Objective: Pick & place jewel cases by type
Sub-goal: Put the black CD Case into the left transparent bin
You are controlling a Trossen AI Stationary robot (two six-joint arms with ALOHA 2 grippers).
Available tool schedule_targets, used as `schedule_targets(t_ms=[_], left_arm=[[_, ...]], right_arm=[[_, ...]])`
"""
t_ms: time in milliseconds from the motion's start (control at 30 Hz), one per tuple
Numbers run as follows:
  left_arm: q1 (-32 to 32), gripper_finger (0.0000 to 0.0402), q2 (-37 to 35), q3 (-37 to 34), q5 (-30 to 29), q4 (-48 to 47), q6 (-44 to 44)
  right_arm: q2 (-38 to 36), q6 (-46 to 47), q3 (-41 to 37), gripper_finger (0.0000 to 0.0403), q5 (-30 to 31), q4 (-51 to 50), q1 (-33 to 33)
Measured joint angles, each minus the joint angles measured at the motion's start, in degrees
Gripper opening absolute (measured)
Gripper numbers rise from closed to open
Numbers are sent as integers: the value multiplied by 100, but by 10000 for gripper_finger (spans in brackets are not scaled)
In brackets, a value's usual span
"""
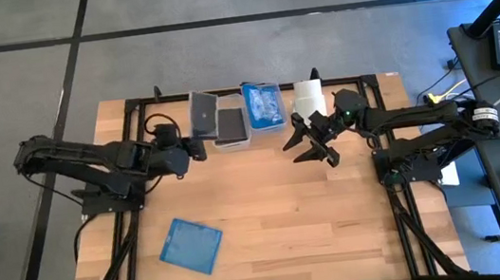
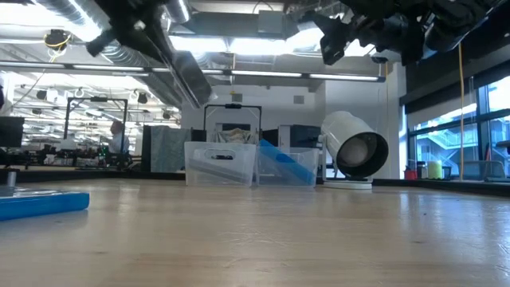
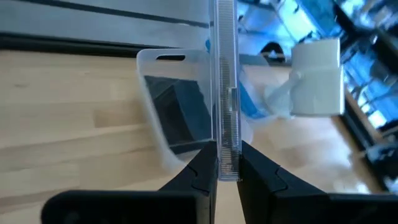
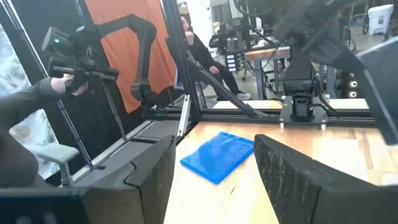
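Next, my left gripper lets go of the grey jewel case in the clear bin with the dark case (image 1: 233,123) (image 3: 185,111).
A dark grey, clear jewel case (image 1: 204,114) hangs in the air over the left clear bin (image 1: 234,143), with my left gripper (image 1: 197,146) shut on it. That bin holds a dark case (image 3: 177,115). Blue cases (image 1: 263,103) lie in the right bin (image 2: 285,167). Another blue jewel case (image 1: 191,246) lies flat on the table near the front left. My right gripper (image 1: 309,147) hangs open above the table, in front of the white lamp (image 1: 309,96), with nothing between its fingers. My left gripper pinches the grey case between its two fingers at one edge (image 3: 227,158); the case shows edge-on in the wrist view. The fingers (image 3: 202,177) come from the table's left, slanting down. The case (image 2: 190,76) is lifted clear and tilted, reaching over the left bin.
The two bins (image 2: 219,163) stand side by side at the table's far edge, the white lamp (image 2: 355,151) to their right. Bare wood lies between the arms and toward the front right. A person (image 4: 199,50) shows beyond the table in the right wrist view.
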Motion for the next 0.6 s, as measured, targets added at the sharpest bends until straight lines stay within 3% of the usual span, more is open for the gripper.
schedule_targets(t_ms=[333, 600], left_arm=[[746, 41, 46, -814, 210, 1788, 132], [896, 44, 241, -1410, 524, 2793, -376]], right_arm=[[0, -22, 0, 223, 1, -639, 2], [0, -648, -4, 223, 7, -1528, 2]])
